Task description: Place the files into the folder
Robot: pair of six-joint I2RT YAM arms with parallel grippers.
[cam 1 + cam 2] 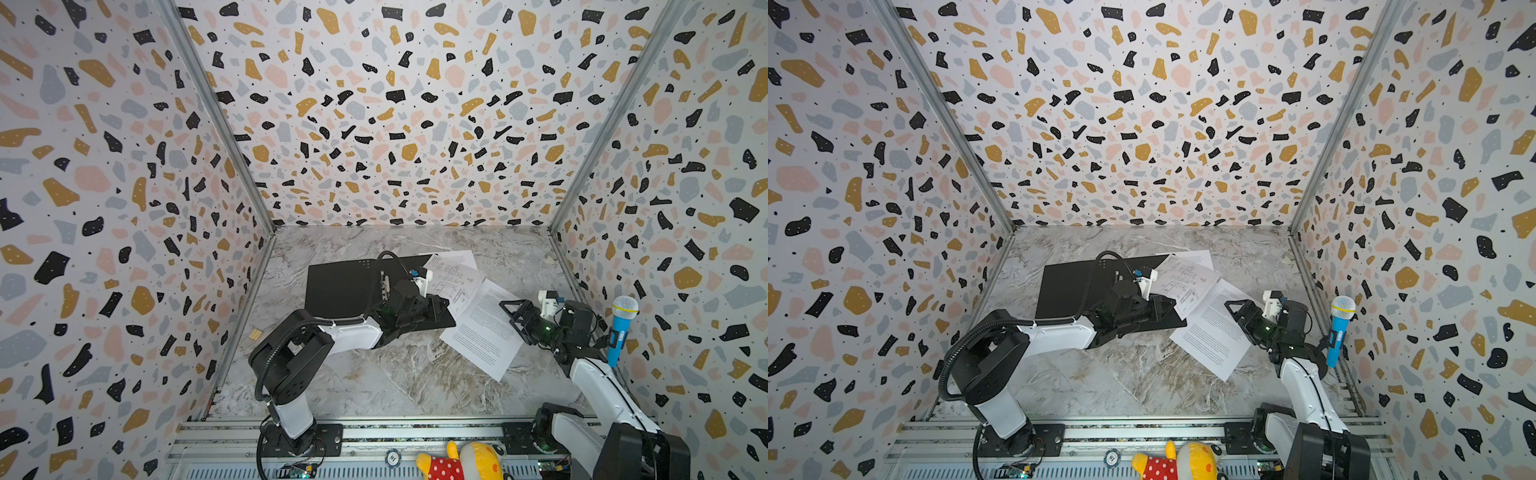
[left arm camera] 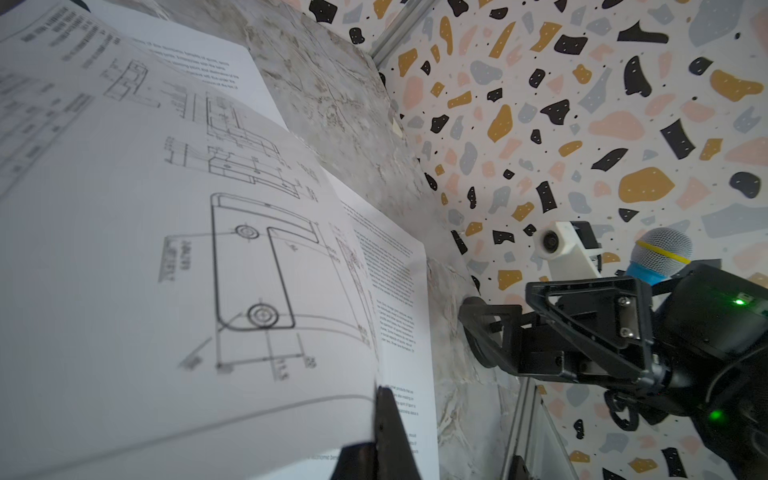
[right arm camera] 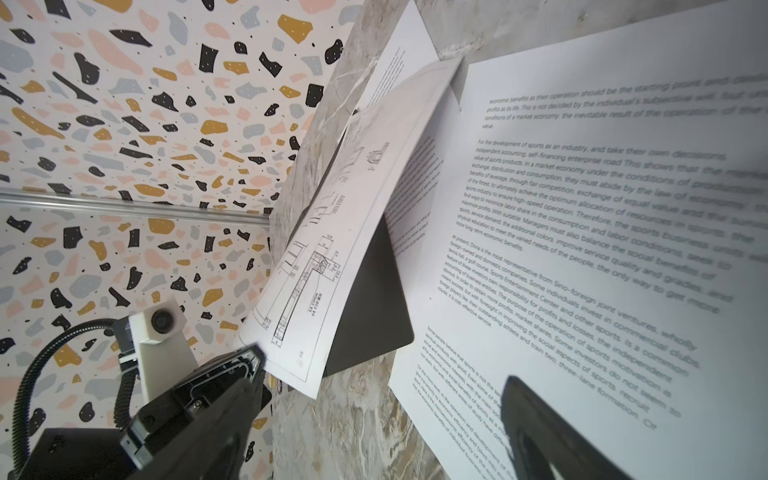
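The drawing sheet is next for my right gripper, which should go to it and close on the middle of its long edge (image 1: pixel 474 293) (image 3: pixel 390 217), beside the flat text sheet.
The folder (image 1: pixel 332 286) (image 1: pixel 1067 286) lies open on the marble table, black inside facing up. My left gripper (image 1: pixel 442 306) (image 1: pixel 1169 305) (image 2: pixel 384 401) hangs over its right half, shut on the edge of the files' drawing sheet (image 1: pixel 455 282) (image 2: pixel 187 249) (image 3: pixel 332 232), which curves up off the table. A text sheet (image 1: pixel 484 328) (image 1: pixel 1214 328) (image 3: pixel 582 249) lies flat to the right. My right gripper (image 1: pixel 513 321) (image 1: pixel 1239 323) stands open just above its right edge, with one finger (image 3: pixel 532 424) over the print. A third sheet (image 1: pixel 461 257) peeks out behind the drawing.
A blue toy microphone (image 1: pixel 621 328) (image 2: pixel 660 253) stands against the right wall behind my right arm. A small wooden block (image 1: pixel 254 334) lies by the left wall. A plush toy (image 1: pixel 461 463) and a round chip (image 1: pixel 392 457) rest on the front rail. Patterned walls enclose three sides.
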